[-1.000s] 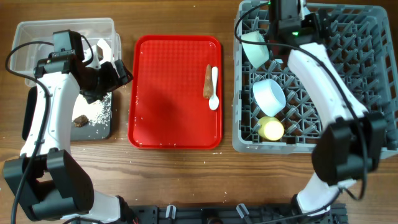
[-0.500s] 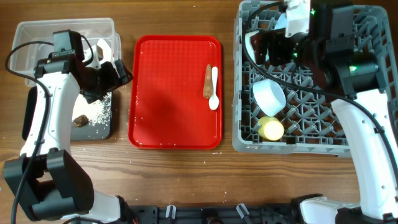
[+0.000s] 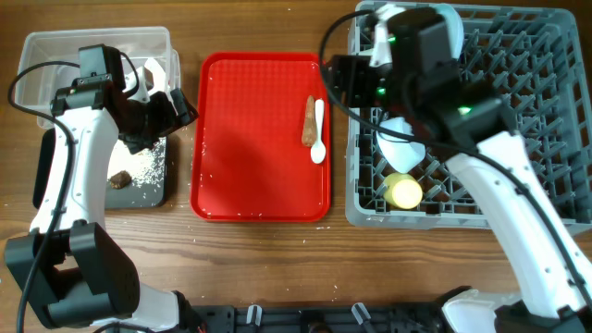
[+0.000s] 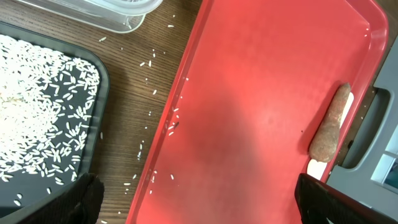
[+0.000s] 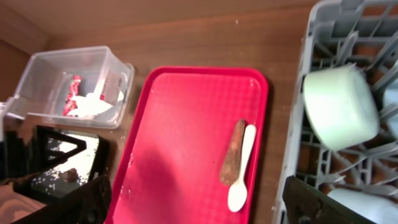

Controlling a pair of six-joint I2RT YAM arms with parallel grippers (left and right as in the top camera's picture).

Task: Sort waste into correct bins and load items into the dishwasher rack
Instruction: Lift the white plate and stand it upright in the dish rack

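Note:
I need to next move my left gripper to the carrot-like stick's thick end (image 3: pixel 308 135) (image 4: pixel 324 145) beside the white spoon on the red serving tray and close it there.
An orange-brown carrot-like stick (image 3: pixel 308 121) (image 5: pixel 233 152) (image 4: pixel 326 127) and a white spoon (image 3: pixel 318 134) (image 5: pixel 241 171) lie side by side on the right part of the red serving tray (image 3: pixel 250 139). My right gripper (image 3: pixel 339 83) (image 5: pixel 199 208) hangs open and holds nothing, above the gap between that tray and the grey dishwasher rack (image 3: pixel 555 83). In the rack are a pale bowl (image 5: pixel 341 106), a second bowl (image 3: pixel 407 148) partly under my arm, and a yellow cup (image 3: pixel 404 191). My left gripper (image 3: pixel 178 104) (image 4: pixel 199 208) is open and empty, over the tray's left rim.
The clear tub (image 3: pixel 92 51) (image 5: pixel 37 74) at the far left holds a red wrapper (image 5: pixel 71 93) and a white napkin (image 5: pixel 93 107). The black tray (image 3: pixel 157 190) below it carries rice grains (image 4: pixel 37 124) and a brown lump (image 3: pixel 118 179). Loose grains lie on the wood (image 4: pixel 140 93).
My right arm has swung left from the rack's back corner, and its gripper now hangs by the rack's left rim near the red tray. The left arm has not moved.

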